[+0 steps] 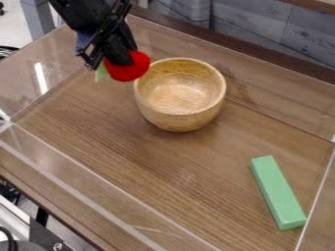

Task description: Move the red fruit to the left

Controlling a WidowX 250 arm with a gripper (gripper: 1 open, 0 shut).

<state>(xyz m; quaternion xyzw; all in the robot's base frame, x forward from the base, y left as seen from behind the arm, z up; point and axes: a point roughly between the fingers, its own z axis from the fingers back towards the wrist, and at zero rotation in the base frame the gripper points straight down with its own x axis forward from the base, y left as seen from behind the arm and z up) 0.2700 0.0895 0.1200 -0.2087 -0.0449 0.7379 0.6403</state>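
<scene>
Next, I drop the red fruit on the bare table (106, 102) next to the wooden bowl.
The red fruit (128, 67) is a small round bright-red toy with a light-green leafy piece on its left side. It hangs in the air just left of the wooden bowl (182, 94), above the table. My black gripper (116, 57) comes down from the upper left and is shut on the red fruit from above. The bowl's inside shows bare wood with nothing in it.
A flat green rectangular block (277, 191) lies at the front right of the wooden table (118, 147). Clear plastic walls (53, 69) ring the table on the left, front and right.
</scene>
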